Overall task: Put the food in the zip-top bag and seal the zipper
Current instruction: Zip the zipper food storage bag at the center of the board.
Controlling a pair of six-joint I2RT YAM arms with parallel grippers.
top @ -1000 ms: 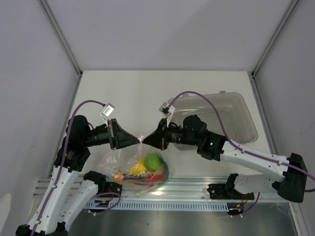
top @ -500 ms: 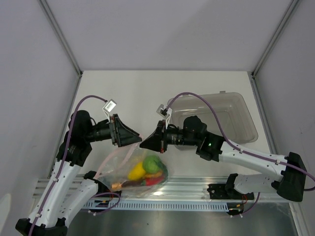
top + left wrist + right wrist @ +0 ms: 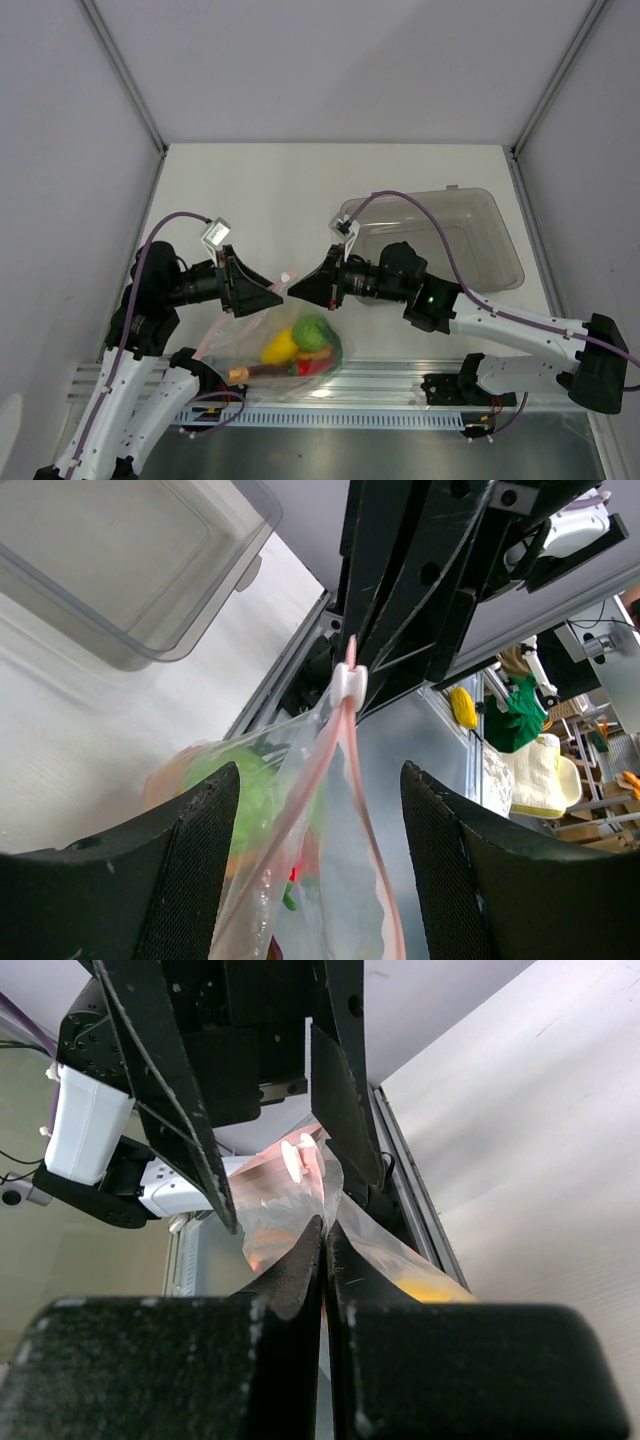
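Observation:
My right gripper will open, since it is pinching clear plastic beside the white slider, and take the pinkish zipper's end (image 3: 351, 651) before my left gripper grips the slider.
The zip-top bag (image 3: 262, 338) hangs by its top corner from my right gripper (image 3: 291, 292), which is shut on the plastic (image 3: 292, 1210) just below the white slider (image 3: 297, 1156). The food shows through it: a green round fruit (image 3: 312, 330), a yellow piece (image 3: 278, 347) and red and orange bits at the bottom. My left gripper (image 3: 277, 293) faces the right one and stands open. The pinkish zipper (image 3: 345, 730) runs between its fingers (image 3: 205, 830) without touching them. Below the slider (image 3: 350, 680) the two strips part, so the mouth gapes there.
A grey translucent bin (image 3: 455, 235) stands at the right behind the right arm; it also shows in the left wrist view as the bin (image 3: 120, 570). The slotted metal rail (image 3: 400, 385) runs along the table's near edge under the bag.
My left gripper was shut on the bag's top beside the right one. It has opened, drawn back a little and dropped lower. The bag now hangs from the right gripper alone.

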